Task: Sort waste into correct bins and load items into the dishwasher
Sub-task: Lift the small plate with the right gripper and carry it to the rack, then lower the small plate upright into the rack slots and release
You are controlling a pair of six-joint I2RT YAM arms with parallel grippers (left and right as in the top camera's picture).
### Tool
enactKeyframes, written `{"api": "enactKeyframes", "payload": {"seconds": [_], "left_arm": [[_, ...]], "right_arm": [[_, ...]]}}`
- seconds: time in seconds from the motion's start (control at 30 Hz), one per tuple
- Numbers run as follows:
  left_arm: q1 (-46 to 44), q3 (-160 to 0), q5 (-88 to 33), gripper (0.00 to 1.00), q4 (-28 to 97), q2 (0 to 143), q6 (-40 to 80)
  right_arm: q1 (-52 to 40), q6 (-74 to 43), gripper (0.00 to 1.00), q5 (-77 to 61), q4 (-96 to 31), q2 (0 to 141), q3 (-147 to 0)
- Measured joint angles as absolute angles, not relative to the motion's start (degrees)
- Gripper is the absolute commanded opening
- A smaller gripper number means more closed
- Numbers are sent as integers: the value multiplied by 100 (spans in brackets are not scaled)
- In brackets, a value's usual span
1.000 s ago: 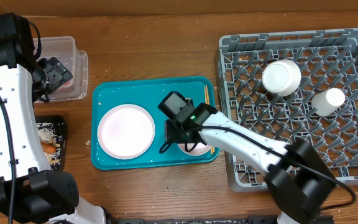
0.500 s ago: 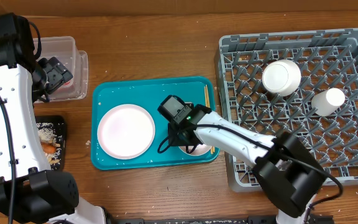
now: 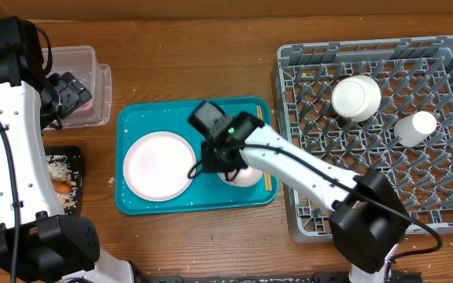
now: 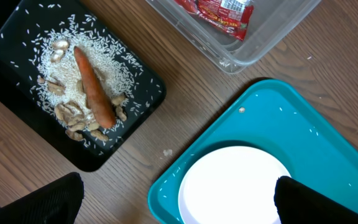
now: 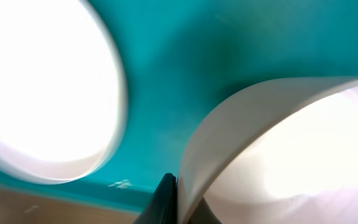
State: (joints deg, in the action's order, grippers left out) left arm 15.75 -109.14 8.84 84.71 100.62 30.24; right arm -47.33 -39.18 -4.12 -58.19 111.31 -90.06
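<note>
Next, my right gripper goes to the grey dish rack with the white bowl-shaped dish. It will let go of the dish in the grey dish rack [image 3: 362,132], just in front of the white bowl.
My right gripper [image 3: 228,167] is shut on the rim of the small white bowl [image 3: 244,175] on the teal tray [image 3: 171,114]. In the right wrist view its fingers [image 5: 165,200] pinch that thin rim [image 5: 210,149]. The large white plate [image 3: 160,165] lies just left of it. Wooden chopsticks [image 3: 261,119] lie along the tray's right side. The grey dish rack [image 3: 305,212] holds a white bowl [image 3: 356,97] and a cup [image 3: 415,126]. My left gripper [image 3: 68,94] hangs open and empty over the clear tub [image 3: 81,59]. The tub [image 4: 253,46] holds a red wrapper [image 4: 219,9].
A flat black tray [image 4: 145,93] at the left holds rice grains [image 4: 45,59], beige scraps [image 4: 73,121] and an orange carrot stick [image 4: 93,87]. Bare wood lies between the black tray and the teal tray [image 4: 229,134]. The rack fills the right side of the table.
My right gripper has closed on the small bowl's rim, and its wrist has swung up and to the left. The small bowl has shifted slightly with it. The left arm has not moved.
</note>
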Motion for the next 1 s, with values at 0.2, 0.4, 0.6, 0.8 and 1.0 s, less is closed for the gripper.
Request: {"api": "enactKeyframes", "payload": {"seconds": [0.2, 0.4, 0.6, 0.8, 1.0], "left_arm": [[1575, -10914, 882, 100, 8471, 10062, 3024], [1575, -10914, 884, 100, 8471, 10062, 3024], [1575, -10914, 882, 100, 8471, 10062, 3024], [1575, -10914, 884, 100, 8471, 10062, 3024], [1575, -10914, 884, 100, 8468, 10062, 3024]], "right_arm": [[-4676, -3411, 4, -974, -6259, 10739, -9974], [-3664, -2720, 4, -1787, -6921, 9789, -10169], [-1339, -1540, 4, -2906, -8036, 9380, -10230], [464, -16, 4, -4309, -8613, 9380, -9865], [1678, 1466, 4, -5760, -8801, 9382, -8958]]}}
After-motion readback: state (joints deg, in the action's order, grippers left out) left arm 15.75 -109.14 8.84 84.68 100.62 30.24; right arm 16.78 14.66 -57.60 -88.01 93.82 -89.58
